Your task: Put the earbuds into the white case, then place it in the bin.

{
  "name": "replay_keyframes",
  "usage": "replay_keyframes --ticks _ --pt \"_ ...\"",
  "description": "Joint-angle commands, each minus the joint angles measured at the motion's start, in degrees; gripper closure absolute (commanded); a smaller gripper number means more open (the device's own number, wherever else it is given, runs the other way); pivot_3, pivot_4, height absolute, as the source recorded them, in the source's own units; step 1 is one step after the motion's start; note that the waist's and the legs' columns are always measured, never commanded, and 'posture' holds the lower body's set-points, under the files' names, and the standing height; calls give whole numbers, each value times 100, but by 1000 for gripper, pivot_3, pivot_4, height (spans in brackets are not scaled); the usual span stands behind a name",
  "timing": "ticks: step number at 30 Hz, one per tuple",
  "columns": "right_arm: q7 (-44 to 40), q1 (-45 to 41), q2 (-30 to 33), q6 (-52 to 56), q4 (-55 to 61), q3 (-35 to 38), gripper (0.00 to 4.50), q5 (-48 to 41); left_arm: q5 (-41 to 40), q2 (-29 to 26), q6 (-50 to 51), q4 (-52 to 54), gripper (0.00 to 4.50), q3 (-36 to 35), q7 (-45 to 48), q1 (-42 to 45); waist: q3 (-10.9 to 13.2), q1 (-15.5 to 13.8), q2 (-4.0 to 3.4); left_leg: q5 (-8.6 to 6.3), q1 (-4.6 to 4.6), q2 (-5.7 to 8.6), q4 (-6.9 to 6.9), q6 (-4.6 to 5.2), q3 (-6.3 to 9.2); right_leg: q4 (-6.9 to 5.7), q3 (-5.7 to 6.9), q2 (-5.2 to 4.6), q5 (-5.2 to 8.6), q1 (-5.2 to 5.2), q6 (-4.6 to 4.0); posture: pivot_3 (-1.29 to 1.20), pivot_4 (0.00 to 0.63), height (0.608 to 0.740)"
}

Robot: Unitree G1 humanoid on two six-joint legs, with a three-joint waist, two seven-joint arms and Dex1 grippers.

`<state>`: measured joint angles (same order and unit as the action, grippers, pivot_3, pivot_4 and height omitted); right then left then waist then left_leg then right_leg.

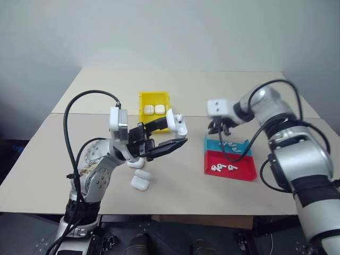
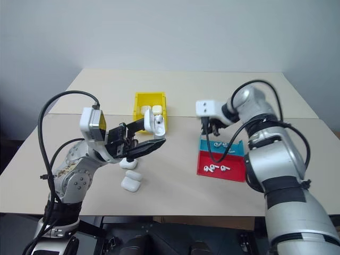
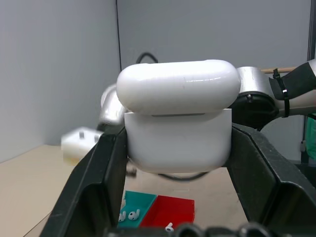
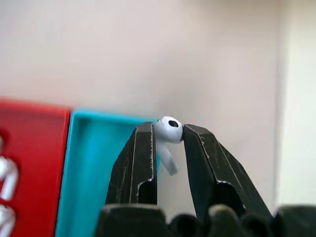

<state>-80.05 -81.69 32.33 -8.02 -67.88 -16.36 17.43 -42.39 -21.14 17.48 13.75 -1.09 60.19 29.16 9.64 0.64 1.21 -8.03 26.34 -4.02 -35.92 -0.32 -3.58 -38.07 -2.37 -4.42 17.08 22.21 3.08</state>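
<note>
Next, my right gripper lets go of the earbud in the open white case (image 1: 181, 118) that my left gripper holds above the table.
My left gripper (image 1: 178, 132) is shut on the white case (image 1: 176, 122) and holds it up in the air over the table's middle. In the left wrist view the case (image 3: 177, 143) sits between both fingers with its lid (image 3: 178, 91) raised. My right gripper (image 4: 169, 131) is shut on one of the earbuds (image 4: 169, 129), pinching its head with the stem hanging free. It hovers just above the teal tray (image 1: 212, 144). The yellow bin (image 1: 142, 101) stands behind the left gripper with two white cases (image 1: 153, 109) inside.
A red tray (image 1: 244, 171) holding several earbuds (image 1: 223, 168) lies in front of the teal tray, which holds a few more (image 1: 229, 144). Two spare white cases (image 1: 141, 183) lie on the table below my left gripper. The table's front edge is in front of them.
</note>
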Motion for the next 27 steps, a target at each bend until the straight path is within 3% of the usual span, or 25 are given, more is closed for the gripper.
replay_keyframes --ticks 1,3,7,13,22,27 --pt "-461 453 468 2020 1909 855 3857 -999 -104 -6 -31 -130 1718 -69 159 274 0 -18 0 0 1 0 0 0 0 0 0 0 0 0 0 0 150 740" --pt "-410 1020 651 3439 3331 1288 3857 -1506 -134 -3 -22 -237 1718 -93 227 352 0 -35 0 0 1 0 -1 0 4 0 5 0 0 -3 0 0 150 740" --pt "472 2449 567 6872 6548 3019 3857 -3003 -150 33 1 -458 1718 -82 343 536 0 -97 0 0 3 0 -3 0 6 -4 4 0 0 -2 0 0 150 740" --pt "1751 3361 -1087 9541 9506 5111 3857 -4448 -247 73 197 -542 1718 -21 457 762 -2 -46 -3 0 0 -1 -4 0 10 -12 1 4 0 -1 0 0 150 740" --pt "3213 3169 -2835 10052 10553 6235 3857 -6123 -213 176 333 -699 1718 71 602 952 -2 -41 -3 0 1 1 -1 1 11 -9 3 2 0 -1 0 0 150 740" --pt "3959 3267 -3265 10052 10806 6255 3857 -6879 -173 266 303 -706 1718 102 551 977 -2 -21 -3 0 2 1 0 1 11 -8 3 2 0 -1 0 0 150 740"
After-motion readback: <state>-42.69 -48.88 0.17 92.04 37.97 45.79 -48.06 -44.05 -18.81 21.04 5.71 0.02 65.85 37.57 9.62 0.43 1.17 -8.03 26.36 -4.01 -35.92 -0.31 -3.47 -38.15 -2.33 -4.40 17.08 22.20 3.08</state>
